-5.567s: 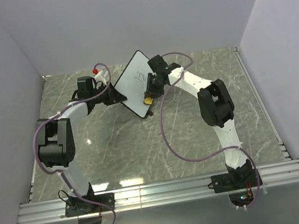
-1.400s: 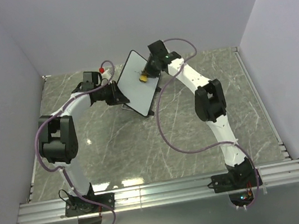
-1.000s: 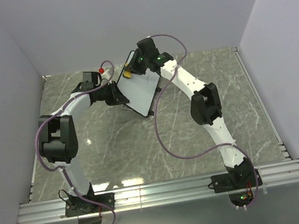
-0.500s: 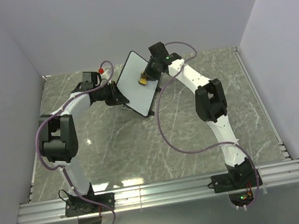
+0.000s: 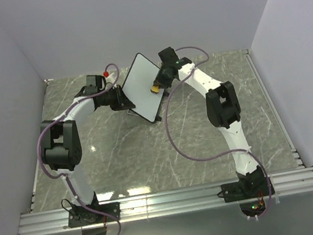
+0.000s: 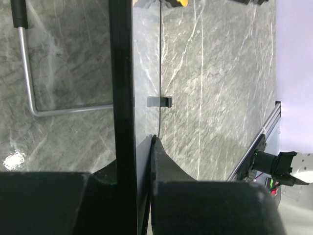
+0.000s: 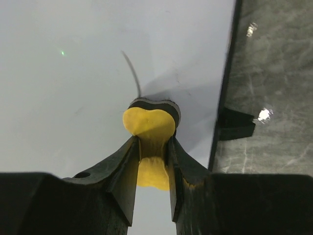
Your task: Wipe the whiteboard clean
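Observation:
Next, I let go of the yellow eraser, now pressed against the board, with my right gripper on the bare marble table to the right of the whiteboard's lower black clip (image 5: 197,113).
The whiteboard (image 5: 141,90) stands tilted at the back middle of the table, its white face turned toward the right arm. My left gripper (image 5: 119,98) is shut on the board's left edge; in the left wrist view the black rim (image 6: 121,78) runs up between the jaws. My right gripper (image 5: 159,84) is shut on the yellow bone-shaped eraser (image 5: 155,87), pressed against the board near its right edge. In the right wrist view the eraser (image 7: 149,129) sits on the white face (image 7: 73,73), with one short black stroke (image 7: 133,73) just above it.
The grey marble table (image 5: 207,139) spreads around the board. The board's wire stand (image 6: 29,73) shows behind it. A red part sits on the left arm. Grey walls close the back and both sides. An aluminium rail (image 5: 170,202) runs along the near edge.
The right gripper swept the eraser over the board, up to its upper left edge and back down to the right edge. The black scribbles seen earlier are almost all gone. The left gripper kept its hold.

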